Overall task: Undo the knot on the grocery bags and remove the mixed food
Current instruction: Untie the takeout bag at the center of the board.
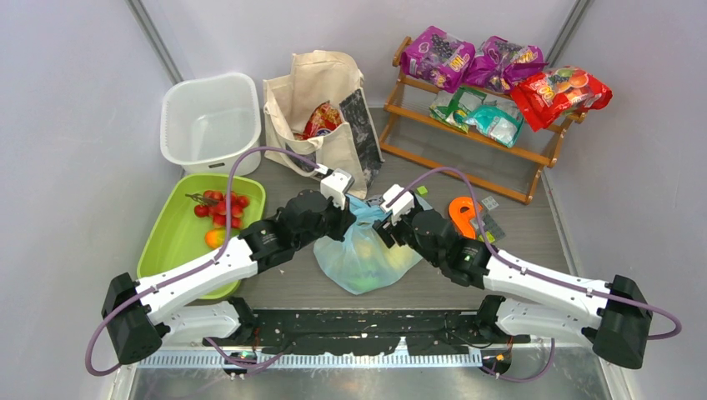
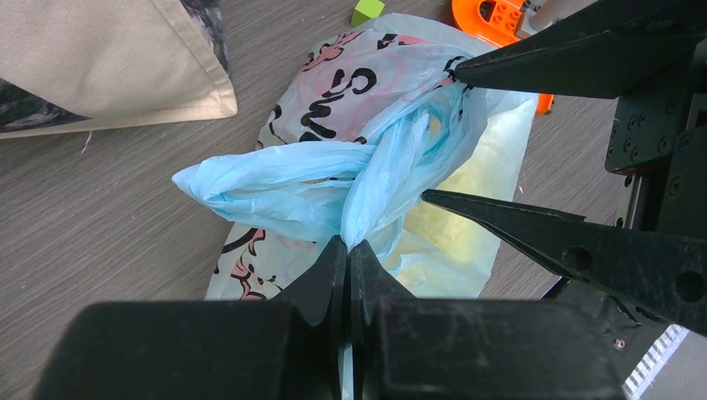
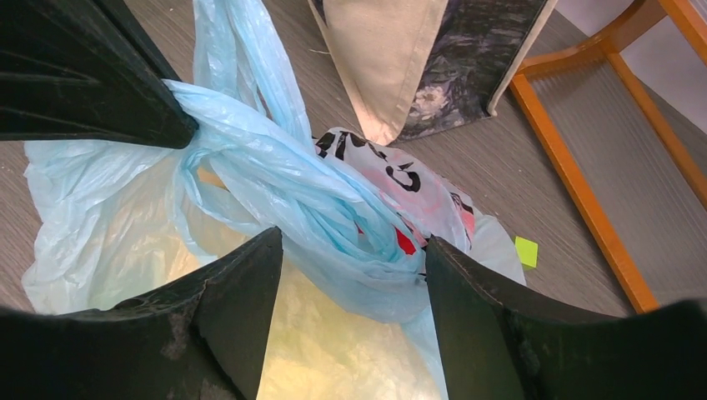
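The bag's twisted handles keep its opening closed, so the robot's right gripper needs to grip the twist's far end (image 3: 393,277) and pull it away from the left gripper.
The light-blue plastic bag (image 1: 367,254) lies on the table between both grippers, and yellow-green contents show through it (image 3: 317,350). Its handles twist into the knot (image 2: 375,167), which also shows in the right wrist view (image 3: 333,208). My left gripper (image 2: 348,244) is shut on a handle strand just below the knot. My right gripper (image 3: 352,240) is open, with its jaws on either side of the twisted handles. The cream canvas tote (image 1: 321,108) stands behind the bag with a red snack packet (image 1: 323,119) inside.
A green tray (image 1: 167,242) at the left holds red fruits (image 1: 221,208). A white tub (image 1: 208,121) stands behind it. A wooden rack (image 1: 467,133) at the back right carries purple, teal and red packets (image 1: 560,92). An orange toy piece (image 1: 461,215) lies beside my right arm.
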